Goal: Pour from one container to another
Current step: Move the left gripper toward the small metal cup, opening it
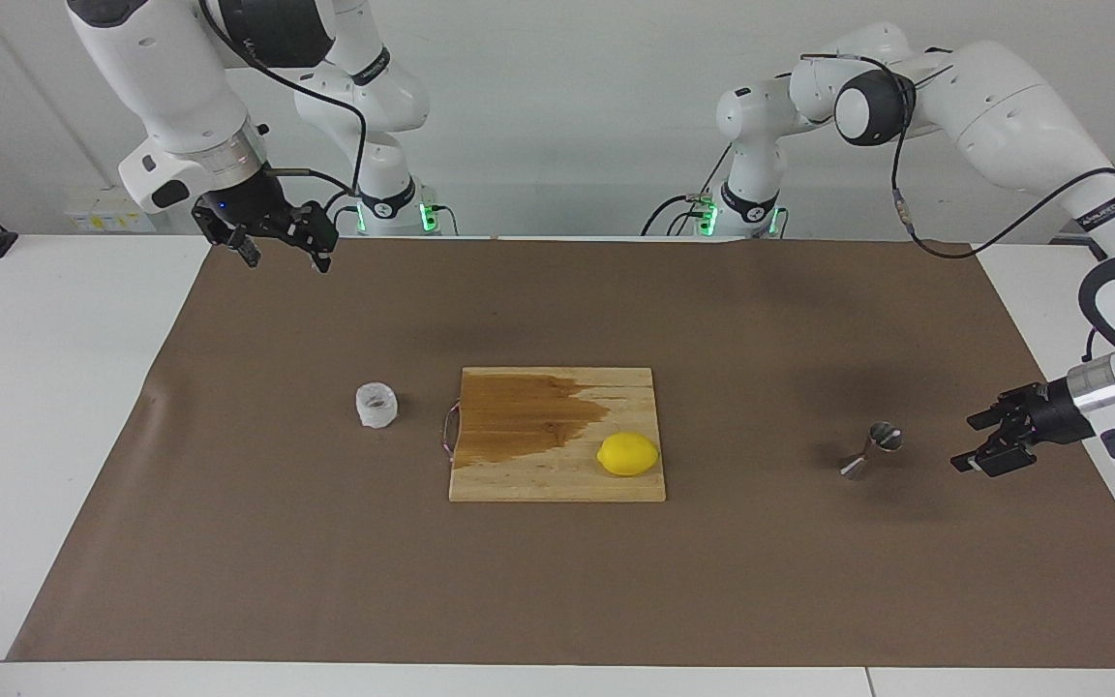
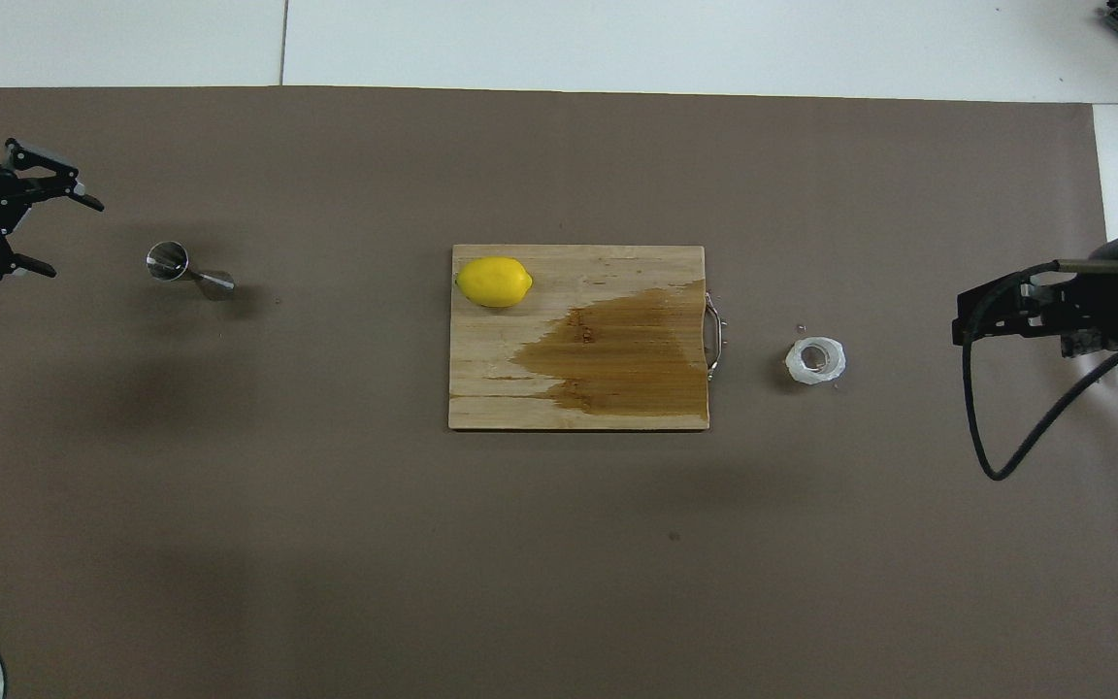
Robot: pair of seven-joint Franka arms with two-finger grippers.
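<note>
The fingers of my left gripper need to close on the jigger's narrow middle (image 2: pixel 193 275), between the steel jigger's top and bottom cups.
The translucent white ribbed cup (image 1: pixel 376 405) stands on the brown paper beside the cutting board, toward the right arm's end; it also shows in the overhead view (image 2: pixel 815 360). The steel hourglass jigger (image 1: pixel 873 451) stands on the paper toward the left arm's end, its mouth showing from above (image 2: pixel 171 261). My left gripper (image 1: pixel 979 440) is open and empty, low, beside the jigger and apart from it; it shows too in the overhead view (image 2: pixel 69 238). My right gripper (image 1: pixel 286 259) is open and empty, raised over the paper's edge by the robots (image 2: pixel 962 325).
A wooden cutting board (image 1: pixel 519 479) (image 2: pixel 481 388) with a dark wet stain and a metal handle lies mid-table between cup and jigger. A yellow lemon (image 1: pixel 627 453) rests on the board's corner (image 2: pixel 494 282). Brown paper (image 1: pixel 228 581) covers the white table.
</note>
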